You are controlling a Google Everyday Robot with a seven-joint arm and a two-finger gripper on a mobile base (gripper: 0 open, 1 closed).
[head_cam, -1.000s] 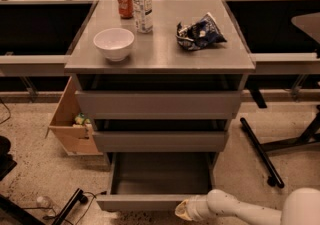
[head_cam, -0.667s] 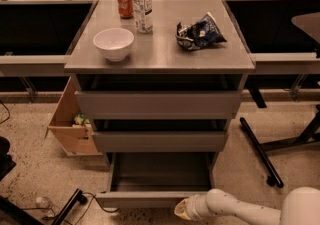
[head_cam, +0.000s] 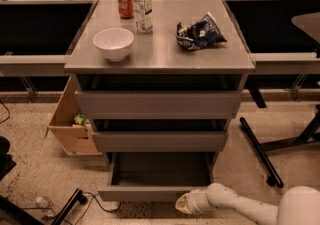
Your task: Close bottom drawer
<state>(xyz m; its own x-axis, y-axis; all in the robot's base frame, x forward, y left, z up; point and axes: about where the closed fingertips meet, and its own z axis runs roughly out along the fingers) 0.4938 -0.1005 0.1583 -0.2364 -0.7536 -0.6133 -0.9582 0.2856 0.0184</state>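
Observation:
My gripper will release the bottom drawer with the drawer's grey front pushed in close below the middle drawer (head_cam: 153, 175).
The bottom drawer (head_cam: 150, 192) of the grey cabinet is pulled out, with its flat grey front near the floor and its dark empty tray (head_cam: 160, 169) showing. The gripper (head_cam: 184, 203) at the end of my white arm sits at the drawer front's right end, touching or almost touching it. The two drawers above, the top drawer (head_cam: 157, 104) and the middle drawer (head_cam: 160, 140), are nearly shut.
On the cabinet top stand a white bowl (head_cam: 114, 43), a plastic bottle (head_cam: 143, 3), a red can (head_cam: 124, 2) and a crumpled chip bag (head_cam: 200, 32). A cardboard box (head_cam: 70, 119) stands at the cabinet's left. A black chair base (head_cam: 260, 151) lies at right. Cables lie on the floor (head_cam: 80, 200).
The gripper has stayed at the right end of the bottom drawer's front, shifting slightly towards the cabinet. The drawer has been pushed partly in.

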